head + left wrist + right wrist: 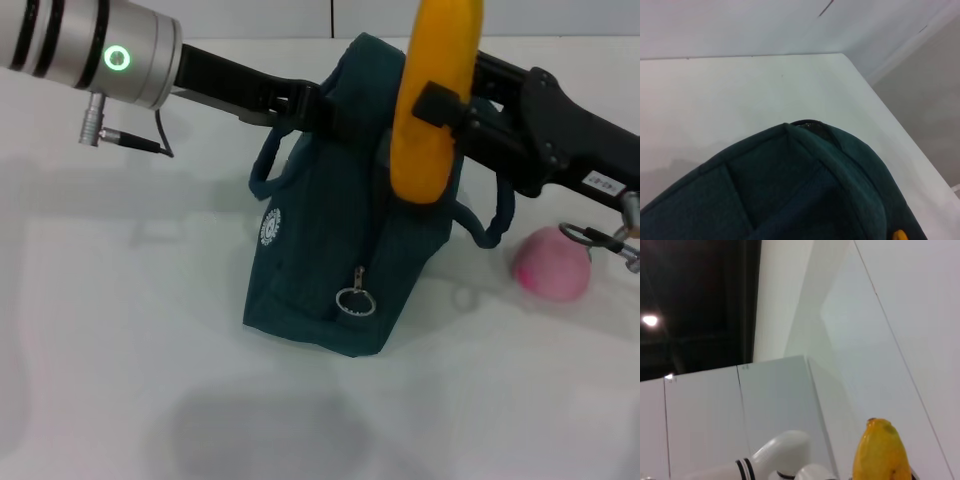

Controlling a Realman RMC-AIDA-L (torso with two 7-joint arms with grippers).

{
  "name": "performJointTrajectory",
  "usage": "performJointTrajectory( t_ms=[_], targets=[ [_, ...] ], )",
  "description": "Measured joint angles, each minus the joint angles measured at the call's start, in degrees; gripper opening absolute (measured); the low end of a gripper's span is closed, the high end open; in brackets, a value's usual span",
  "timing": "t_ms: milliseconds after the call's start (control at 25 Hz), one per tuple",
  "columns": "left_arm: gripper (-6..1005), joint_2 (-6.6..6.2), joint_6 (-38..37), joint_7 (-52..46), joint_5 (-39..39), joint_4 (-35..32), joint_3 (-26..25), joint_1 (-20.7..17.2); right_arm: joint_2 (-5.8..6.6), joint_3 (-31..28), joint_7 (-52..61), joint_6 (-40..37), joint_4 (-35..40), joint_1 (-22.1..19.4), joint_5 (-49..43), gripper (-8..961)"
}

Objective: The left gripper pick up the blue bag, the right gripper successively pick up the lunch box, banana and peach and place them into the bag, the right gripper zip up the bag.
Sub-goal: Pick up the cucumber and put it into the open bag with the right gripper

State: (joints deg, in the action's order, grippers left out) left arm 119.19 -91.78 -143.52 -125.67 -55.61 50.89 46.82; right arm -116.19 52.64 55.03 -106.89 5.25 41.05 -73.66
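I need to release the banana with my right gripper inside the blue bag's opening (366, 221), just behind the zipper ring pull.
The blue bag (335, 240) stands on the white table, its zipper ring pull (355, 300) facing the front. My left gripper (303, 105) is shut on the bag's top edge and holds that side up. My right gripper (440, 108) is shut on the banana (432, 100) and holds it upright over the bag's top right side, lower end at the opening. The peach (552, 263) lies on the table to the right of the bag. The lunch box is out of view. The left wrist view shows the bag's fabric (790, 190). The banana's tip (882, 450) shows in the right wrist view.
The bag's loop handles (265, 165) hang at both sides. A cable plug (100, 130) sticks down from the left arm. White table (120, 330) extends to the left and in front of the bag.
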Motion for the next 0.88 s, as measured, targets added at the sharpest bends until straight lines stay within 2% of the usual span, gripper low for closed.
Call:
performJointTrajectory(
  t_ms=[240, 480, 880],
  targets=[
    [54, 0.03, 0.03, 0.18, 0.16, 0.24, 0.00, 0.20, -0.01, 0.17, -2.93, 0.23, -1.03, 2.35, -0.02, 429],
    [54, 0.11, 0.11, 0.21, 0.19, 0.24, 0.00, 0.31, 0.00, 0.12, -5.01, 3.76, -6.46, 6.26, -0.08, 429],
    [55, -0.33, 0.53, 0.33, 0.25, 0.24, -0.20, 0.23, 0.00, -1.25, -2.73, 4.28, -12.71, 6.00, -0.28, 430]
  ],
)
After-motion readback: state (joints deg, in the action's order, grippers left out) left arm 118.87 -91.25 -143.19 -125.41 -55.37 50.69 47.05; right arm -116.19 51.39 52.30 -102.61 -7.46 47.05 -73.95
